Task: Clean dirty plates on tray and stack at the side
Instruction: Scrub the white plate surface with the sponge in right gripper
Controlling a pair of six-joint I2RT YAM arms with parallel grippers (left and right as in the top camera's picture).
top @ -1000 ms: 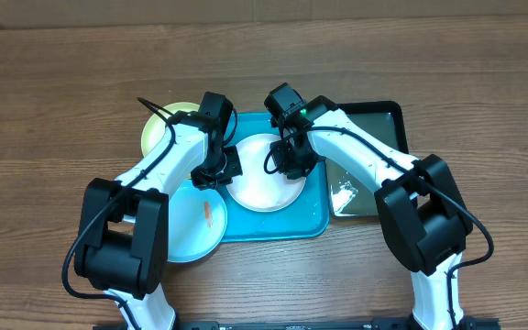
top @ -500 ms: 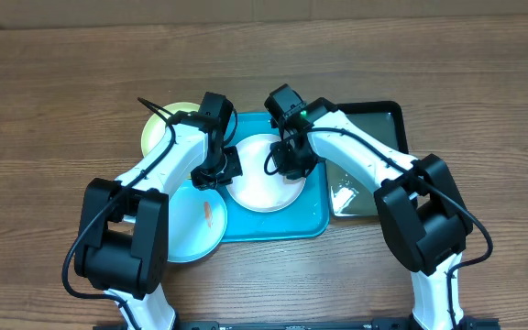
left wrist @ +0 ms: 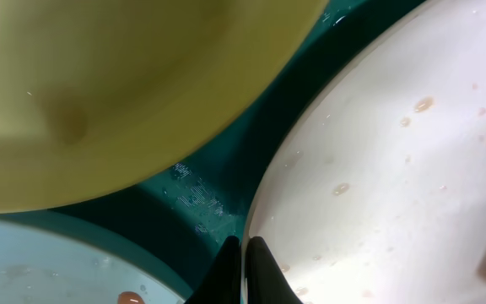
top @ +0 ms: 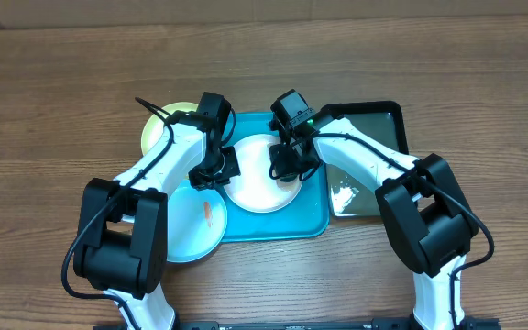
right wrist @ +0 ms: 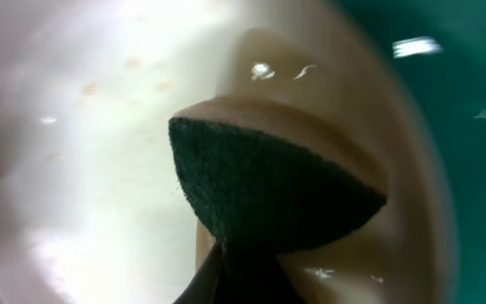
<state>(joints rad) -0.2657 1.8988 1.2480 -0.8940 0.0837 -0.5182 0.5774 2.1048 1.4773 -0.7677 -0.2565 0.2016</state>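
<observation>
The robot's right gripper needs to release the dark green scrub pad in the water (top: pixel 369 174) near the middle of the narrow black tray.
A white plate (top: pixel 257 191) lies on the turquoise tray (top: pixel 287 225). My left gripper (top: pixel 216 170) is shut on its left rim; in the left wrist view the black fingertips (left wrist: pixel 262 262) pinch the thin edge of the white plate (left wrist: pixel 395 169). My right gripper (top: pixel 287 165) is over the plate's right part, shut on a dark green scrub pad (right wrist: pixel 268 181) that presses on the wet white plate (right wrist: pixel 99 127). A yellow-green plate (top: pixel 159 130) overlaps the tray's far left corner. A light blue plate (top: pixel 186 234) with an orange smear (top: pixel 209 213) overlaps the tray's left rim.
A narrow black tray (top: pixel 379 124) with water and some foam (top: pixel 345 194) stands right of the turquoise tray. Bare wooden table (top: pixel 484 92) surrounds everything. Both arms cross over the tray's far half.
My right gripper has closed tighter on the scrub pad and shifted slightly over the white plate. The left arm and the plates have stayed put.
</observation>
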